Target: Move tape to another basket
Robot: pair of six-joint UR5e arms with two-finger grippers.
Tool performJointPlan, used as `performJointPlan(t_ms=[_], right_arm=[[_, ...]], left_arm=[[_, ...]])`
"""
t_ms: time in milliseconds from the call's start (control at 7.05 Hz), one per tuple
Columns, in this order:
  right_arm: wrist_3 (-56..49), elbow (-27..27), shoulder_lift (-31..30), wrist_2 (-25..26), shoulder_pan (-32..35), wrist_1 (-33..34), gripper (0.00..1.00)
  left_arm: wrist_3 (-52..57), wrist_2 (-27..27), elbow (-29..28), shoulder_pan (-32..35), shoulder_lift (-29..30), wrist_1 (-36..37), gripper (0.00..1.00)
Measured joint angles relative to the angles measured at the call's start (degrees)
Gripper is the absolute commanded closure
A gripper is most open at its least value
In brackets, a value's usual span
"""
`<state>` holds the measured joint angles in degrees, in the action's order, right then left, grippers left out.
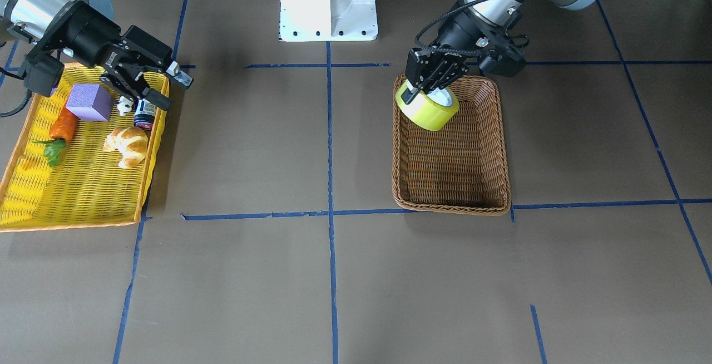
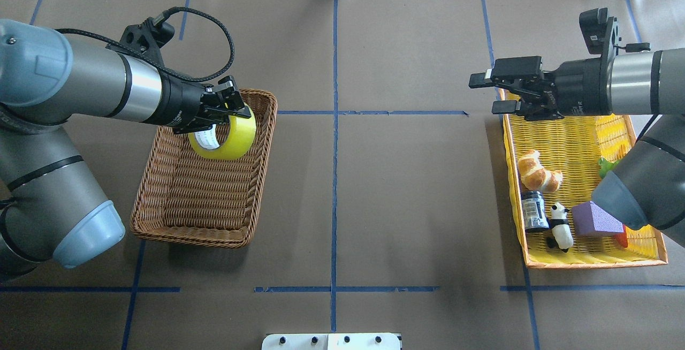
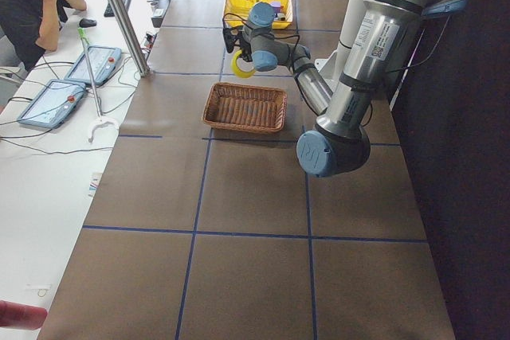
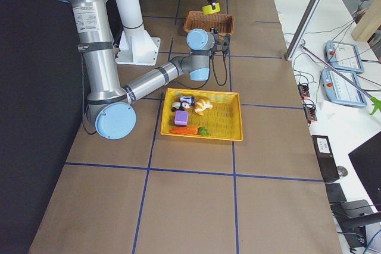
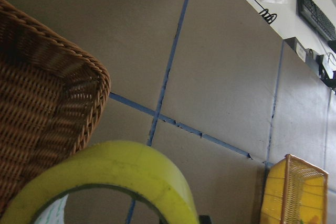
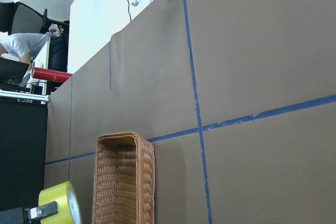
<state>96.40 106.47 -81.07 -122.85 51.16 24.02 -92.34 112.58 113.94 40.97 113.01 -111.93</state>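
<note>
The tape roll will come to rest where my left gripper is going to let go of it, on the middle of the brown wicker basket's bottom (image 1: 445, 143).
The yellow-green tape roll (image 2: 227, 136) with a white printed core hangs in my left gripper (image 2: 227, 110), which is shut on its wall. It is held above the far end of the brown wicker basket (image 2: 176, 216), clear of the floor of the basket. The front view shows the tape (image 1: 428, 111), the left gripper (image 1: 425, 87) and the basket (image 1: 450, 200). The tape fills the bottom of the left wrist view (image 5: 121, 174). My right gripper (image 2: 489, 93) is open and empty, over the far end of the yellow basket (image 2: 567, 138).
The yellow orange-rimmed basket (image 1: 83, 197) holds a croissant (image 1: 128, 145), a purple block (image 1: 89, 102), a carrot (image 1: 60, 129), a small jar (image 1: 144, 114) and a panda figure (image 2: 559, 226). The white robot base (image 1: 328, 2) stands between the arms. Blue tape lines cross the brown table.
</note>
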Motion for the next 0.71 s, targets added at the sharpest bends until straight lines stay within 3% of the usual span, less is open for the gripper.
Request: performJointPlan(t_ms=[284,710], right_arm=[[-0.3,-0.4,-0.5,0.4,0.0,0.2,0.00],[-0.3,-0.9,-0.7,0.9,-0.2,0.2,0.00]], left_arm=[[3.4,-2.5,-0.9,-1.8,-0.7,6.3,0.98],[3.9,-8.9,-6.2,-6.8,-0.6,7.4,0.98]])
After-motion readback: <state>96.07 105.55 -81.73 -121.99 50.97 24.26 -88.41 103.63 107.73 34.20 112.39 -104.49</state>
